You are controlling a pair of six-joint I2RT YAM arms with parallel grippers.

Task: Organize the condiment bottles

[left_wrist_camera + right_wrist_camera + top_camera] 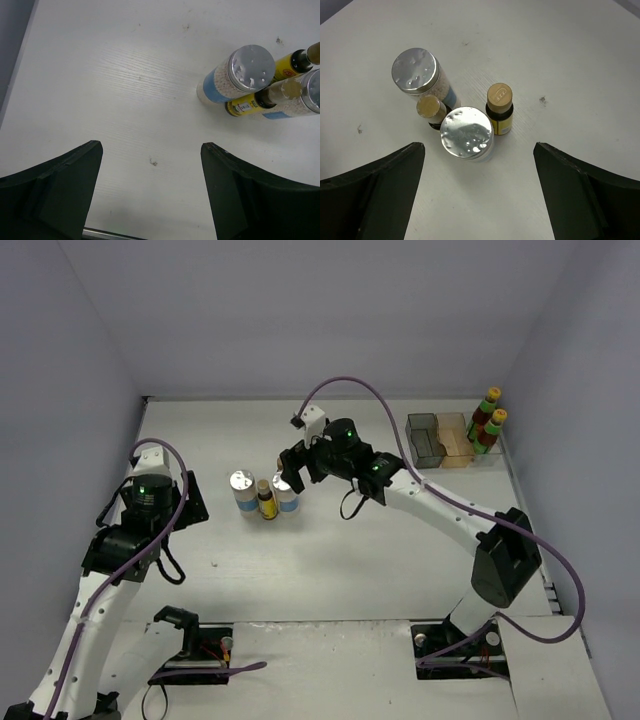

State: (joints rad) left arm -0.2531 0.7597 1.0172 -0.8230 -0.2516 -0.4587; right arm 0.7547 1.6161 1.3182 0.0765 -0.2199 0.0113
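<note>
The silver lid (282, 481) (467, 132) of the near jar, which stands between the two brown bottles, will have my right gripper closed around it.
Two white silver-lidded jars (241, 482) (284, 486) and two small brown yellow-labelled bottles (266, 502) stand clustered mid-table. The right wrist view shows the near jar (466, 132), the far jar (416, 71) and both brown bottles (499, 107) (430, 107), all upright. My right gripper (293, 470) (479, 146) is open, above the near jar. My left gripper (195, 502) (151, 145) is open and empty, left of the cluster; its view shows two jars (240, 75) and two brown bottles (250, 102). Two dark yellow-capped bottles (489, 403) (496, 424) stand in the tray.
The grey-and-tan compartment tray (438, 440) stands at the back right, by the right wall; its left compartments hold nothing. The walls close in on the left, back and right. The arm bases and cables are at the near edge.
</note>
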